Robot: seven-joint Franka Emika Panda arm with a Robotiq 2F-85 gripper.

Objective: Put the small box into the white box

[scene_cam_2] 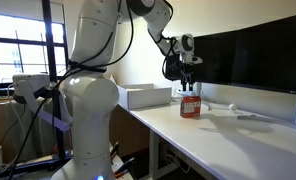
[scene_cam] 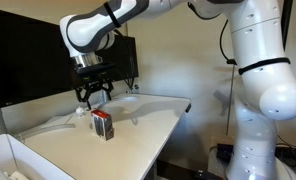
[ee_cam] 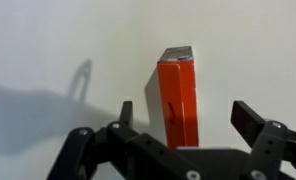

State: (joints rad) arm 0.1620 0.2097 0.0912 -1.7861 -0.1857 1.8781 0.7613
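Observation:
Next, the gripper moves down to the small box's red upper end (scene_cam: 101,115) (ee_cam: 178,108) and closes there across its narrow width.
The small box (scene_cam: 103,125) stands upright on the white table, red and black with a pale face; it also shows in the other exterior view (scene_cam_2: 191,105) and in the wrist view (ee_cam: 177,95) as a red carton. My gripper (scene_cam: 94,96) hangs open just above it, also seen in an exterior view (scene_cam_2: 189,86). In the wrist view the two fingers (ee_cam: 183,115) straddle the carton with gaps on both sides, not touching it. The white box (scene_cam_2: 146,96) is a large open bin at the table's end; its corner shows in an exterior view (scene_cam: 13,160).
A dark monitor (scene_cam: 28,55) stands along the back of the table (scene_cam: 148,120), also seen in an exterior view (scene_cam_2: 253,55). A small white object (scene_cam_2: 233,108) lies on the table past the carton. The robot base (scene_cam_2: 78,166) stands beside the table.

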